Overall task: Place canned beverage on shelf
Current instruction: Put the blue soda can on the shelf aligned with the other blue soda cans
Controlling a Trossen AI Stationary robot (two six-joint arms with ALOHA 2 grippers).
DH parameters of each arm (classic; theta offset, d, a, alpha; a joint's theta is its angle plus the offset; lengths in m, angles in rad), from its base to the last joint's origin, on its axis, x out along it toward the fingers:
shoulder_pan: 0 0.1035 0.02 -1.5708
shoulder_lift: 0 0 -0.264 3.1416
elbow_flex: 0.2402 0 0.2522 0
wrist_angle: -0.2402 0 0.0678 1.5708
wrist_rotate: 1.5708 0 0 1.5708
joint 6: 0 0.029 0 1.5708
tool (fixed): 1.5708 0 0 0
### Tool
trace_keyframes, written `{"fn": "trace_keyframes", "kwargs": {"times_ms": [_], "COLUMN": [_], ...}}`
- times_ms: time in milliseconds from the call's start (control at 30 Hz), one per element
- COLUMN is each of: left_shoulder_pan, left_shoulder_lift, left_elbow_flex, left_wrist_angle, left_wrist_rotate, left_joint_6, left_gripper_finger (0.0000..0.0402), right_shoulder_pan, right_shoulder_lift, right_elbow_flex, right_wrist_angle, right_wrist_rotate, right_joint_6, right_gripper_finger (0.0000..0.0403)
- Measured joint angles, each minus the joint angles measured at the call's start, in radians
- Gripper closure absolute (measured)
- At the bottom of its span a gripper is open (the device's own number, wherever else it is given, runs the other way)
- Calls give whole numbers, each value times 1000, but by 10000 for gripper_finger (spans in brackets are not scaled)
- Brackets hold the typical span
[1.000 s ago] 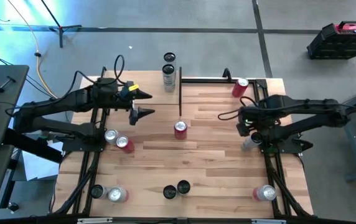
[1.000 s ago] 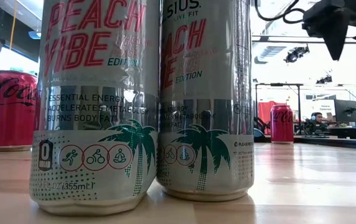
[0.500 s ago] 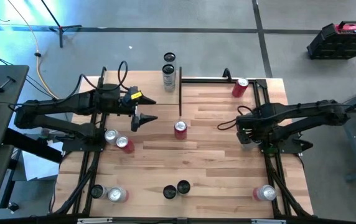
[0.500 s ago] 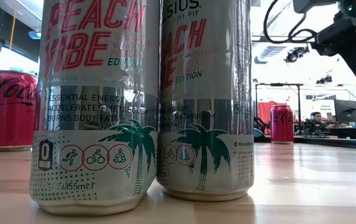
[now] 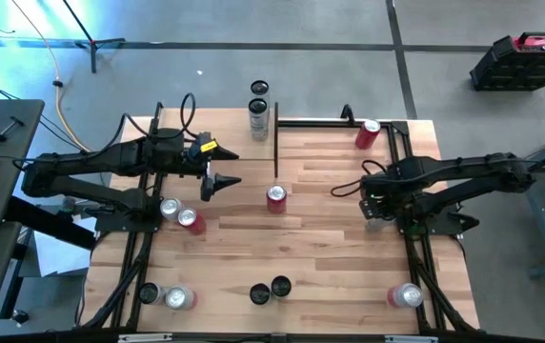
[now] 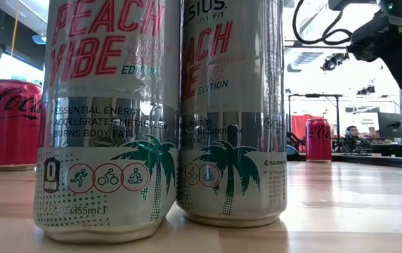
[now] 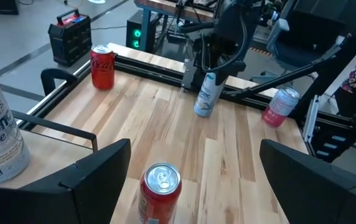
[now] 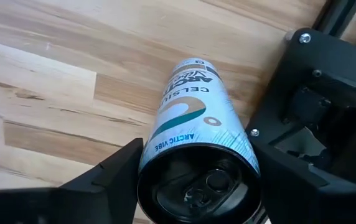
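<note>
My right gripper is going to set down the tall white-and-blue can close beside the red can (image 5: 305, 203) at the near end of the black post.
A tall white-and-blue can (image 8: 193, 118) stands by the table's right edge (image 7: 206, 94), and my right gripper (image 8: 196, 163) has come down over its top end and is shut on it. The high view shows that gripper (image 5: 379, 195) hiding most of the can. The shelf (image 5: 325, 148), a light-wood board inside thin black posts, lies at the far middle-right, with a red can (image 5: 368, 133) at its far right corner. My left gripper (image 5: 225, 170) hovers open at the left. A red can (image 7: 159, 186) stands on the table ahead of it. My right gripper pinches the can's top end between its two fingers, one on each side of the wall (image 8: 150, 149) just below the rim. The fingers point down from above. The can leans a little, with its bottom end (image 7: 201, 112) on the table.
Two tall silver cans (image 6: 159, 112) stand at the near edge, middle. Two more cans (image 5: 179, 214) sit at the left and others (image 5: 163, 297) at the near left, with one (image 5: 406, 295) at the near right. Tall cans (image 5: 258, 110) stand at the far edge.
My right gripper has sunk onto the white-and-blue can and its fingers have closed in on the can's top end. The can, upright before, now leans a little with its bottom in place.
</note>
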Motion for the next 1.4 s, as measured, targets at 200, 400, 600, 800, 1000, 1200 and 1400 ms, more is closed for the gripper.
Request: {"fn": "trace_keyframes", "kwargs": {"times_ms": [200,400,600,800,1000,1200,1400], "left_shoulder_pan": [3,29,36,35,35,35,35], "left_shoulder_lift": [-27,-64,-118,-177,-205,-201,-189], "left_elbow_flex": [0,0,0,0,0,0,0], "left_wrist_angle": [-5,-6,-14,-45,-53,-54,-53], "left_wrist_rotate": [0,0,5,8,8,6,-13], "left_joint_6": [8,13,-16,-35,-44,-58,-42], "left_gripper_finger": [53,53,53,53,53,53,53], "right_shoulder_pan": [-6,-45,-62,-63,-63,-74,-90], "right_shoulder_lift": [45,274,538,702,821,870,878], "right_elbow_flex": [110,393,695,844,896,904,904], "right_wrist_angle": [64,49,-33,-48,-107,-82,-4], "right_wrist_rotate": [20,91,131,131,125,151,151], "right_joint_6": [-72,-394,-900,-1448,-1813,-1948,-2051], "right_gripper_finger": [157,158,153,151,150,149,148]}}
